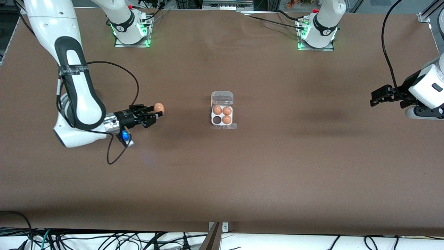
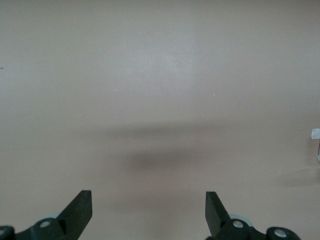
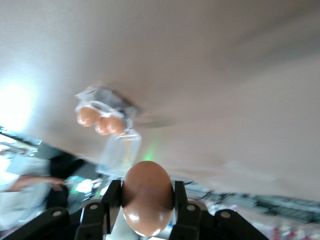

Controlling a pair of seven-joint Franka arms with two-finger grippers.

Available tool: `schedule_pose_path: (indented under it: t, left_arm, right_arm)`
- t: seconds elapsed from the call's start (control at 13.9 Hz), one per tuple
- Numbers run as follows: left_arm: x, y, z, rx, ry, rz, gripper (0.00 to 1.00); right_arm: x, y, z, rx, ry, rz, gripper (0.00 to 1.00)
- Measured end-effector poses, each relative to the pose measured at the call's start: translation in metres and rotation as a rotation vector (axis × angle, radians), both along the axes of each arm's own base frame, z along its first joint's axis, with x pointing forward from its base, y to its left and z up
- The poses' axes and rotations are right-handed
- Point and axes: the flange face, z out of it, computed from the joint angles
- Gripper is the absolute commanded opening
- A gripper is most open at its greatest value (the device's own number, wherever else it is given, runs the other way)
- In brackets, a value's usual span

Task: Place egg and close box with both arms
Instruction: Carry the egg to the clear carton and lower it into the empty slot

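Note:
The robot's right gripper should release the tan-orange egg in the box's bare cell [image 1: 216, 120] [image 3: 102, 111], next to the eggs that are already there.
The box [image 1: 222, 124] is a clear plastic four-cell tray in the middle of the table, its clear lid [image 1: 222, 98] lying open. Three eggs [image 1: 222, 114] fill it; one cell nearer the front camera is bare. My right gripper [image 1: 156, 111] is shut on a tan-orange egg [image 1: 159, 108], up over the brown table toward the right arm's end, apart from the box. In the right wrist view the egg [image 3: 147, 197] sits between the fingers [image 3: 181, 196], with the box [image 3: 105, 122] farther off. My left gripper [image 1: 375, 98] waits open and empty at the left arm's end [image 2: 149, 200].
The brown table cloth [image 1: 222, 180] covers the whole surface. Both arm bases [image 1: 130, 29] stand at the table edge away from the front camera. Loose black cable [image 1: 118, 152] hangs from the right arm's wrist. Cables lie under the table's front edge.

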Motion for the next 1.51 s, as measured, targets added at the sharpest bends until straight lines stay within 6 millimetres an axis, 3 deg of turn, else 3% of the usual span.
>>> schedule_pose_path:
  t: [0.5, 1.01, 1.15, 1.51]
  left_arm:
    - [0.0, 0.0, 0.0, 0.0, 0.0, 0.0, 1.0]
    - [0.0, 0.0, 0.0, 0.0, 0.0, 0.0, 1.0]
    - [0.0, 0.0, 0.0, 0.0, 0.0, 0.0, 1.0]
    - [0.0, 0.0, 0.0, 0.0, 0.0, 0.0, 1.0]
  right_arm:
    - [0.004, 0.067, -0.04, 0.156, 0.128, -0.248, 0.29]
    - [-0.02, 0.167, -0.067, 0.141, 0.1, -0.353, 0.29]
    - [-0.028, 0.181, -0.073, 0.125, 0.099, -0.347, 0.29]
    - [-0.038, 0.183, -0.102, 0.101, 0.137, -0.343, 0.3]
